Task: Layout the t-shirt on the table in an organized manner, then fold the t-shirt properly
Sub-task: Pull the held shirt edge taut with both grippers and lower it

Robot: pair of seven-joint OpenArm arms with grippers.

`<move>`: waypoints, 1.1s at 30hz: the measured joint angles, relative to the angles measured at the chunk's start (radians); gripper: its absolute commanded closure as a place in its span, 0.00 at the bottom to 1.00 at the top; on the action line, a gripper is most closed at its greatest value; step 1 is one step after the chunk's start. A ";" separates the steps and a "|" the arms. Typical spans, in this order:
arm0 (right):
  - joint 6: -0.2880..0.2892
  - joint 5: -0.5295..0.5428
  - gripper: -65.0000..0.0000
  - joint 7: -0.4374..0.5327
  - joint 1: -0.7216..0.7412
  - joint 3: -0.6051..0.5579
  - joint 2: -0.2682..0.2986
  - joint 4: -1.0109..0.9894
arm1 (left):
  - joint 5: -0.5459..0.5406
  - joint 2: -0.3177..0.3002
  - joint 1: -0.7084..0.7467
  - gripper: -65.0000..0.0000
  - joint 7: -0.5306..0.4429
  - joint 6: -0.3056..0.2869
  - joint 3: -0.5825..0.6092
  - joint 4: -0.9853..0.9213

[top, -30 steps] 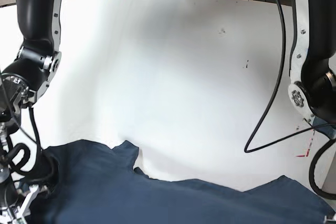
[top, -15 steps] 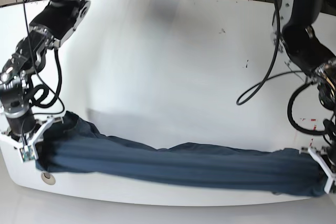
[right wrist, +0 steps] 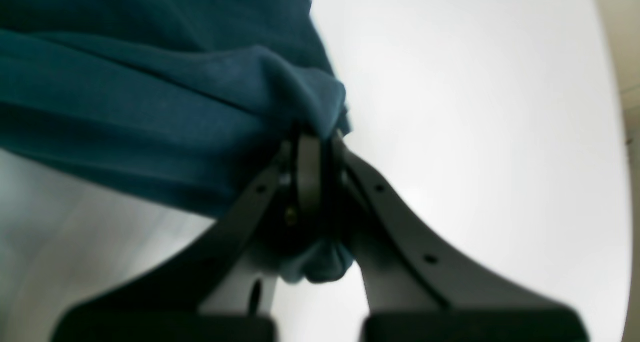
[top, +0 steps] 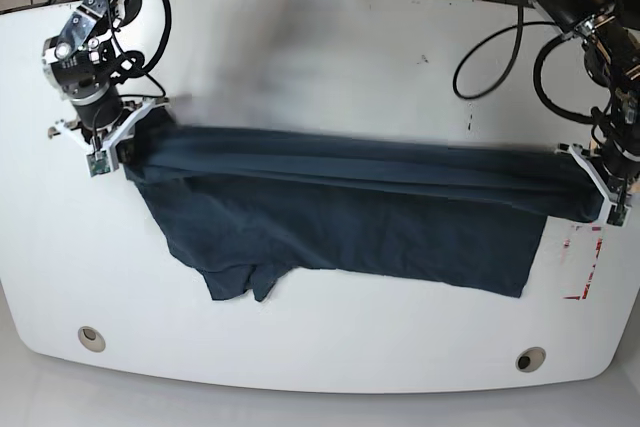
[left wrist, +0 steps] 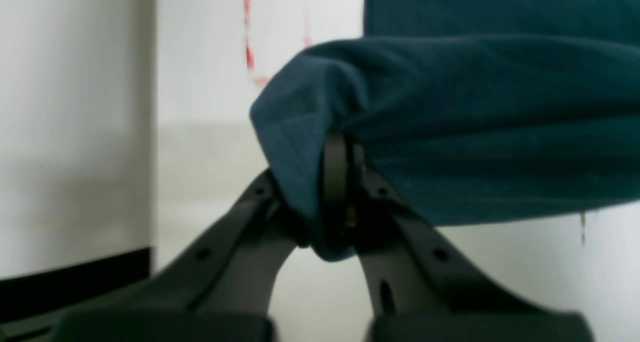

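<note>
Next, my left gripper lets go of the t-shirt's end on the white table (top: 583, 93) by the hanging cables, behind the red-outlined mark.
The dark navy t-shirt (top: 350, 227) is stretched in a long band across the white table (top: 320, 77), its lower part lying on the table with a sleeve (top: 232, 282) toward the front. My left gripper (top: 598, 195) on the base view's right is shut on the t-shirt's right end; the left wrist view shows the jaws pinching the cloth (left wrist: 450, 122). My right gripper (top: 120, 142) on the base view's left is shut on the t-shirt's left end, seen pinched in the right wrist view (right wrist: 165, 107).
Two round grommet holes (top: 91, 337) (top: 530, 359) sit near the table's front edge. A red-outlined mark (top: 585, 262) lies at the right, beside the t-shirt's end. Cables (top: 490, 42) hang from the arm at the back right.
Both grippers have carried the t-shirt's held edge away from the front edge toward the table's middle. The cloth, bunched at the front before, now hangs and spreads over the table.
</note>
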 measured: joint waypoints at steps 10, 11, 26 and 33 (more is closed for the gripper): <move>-0.010 -0.013 1.00 0.026 -0.134 0.000 -0.013 0.000 | -0.007 -0.013 0.166 1.00 -0.090 -0.003 0.003 0.000; -0.010 -0.013 1.00 0.027 -0.143 -0.002 -0.014 0.000 | -0.009 -0.023 0.179 1.00 -0.090 -0.003 0.005 -0.001; -0.003 0.002 0.99 0.037 -0.245 -0.004 -0.015 0.000 | -0.021 -0.072 0.243 1.00 -0.095 -0.006 0.005 -0.093; -0.003 0.000 0.99 0.037 -0.269 -0.004 -0.030 -0.008 | -0.016 -0.077 0.255 0.99 -0.097 -0.005 0.005 -0.094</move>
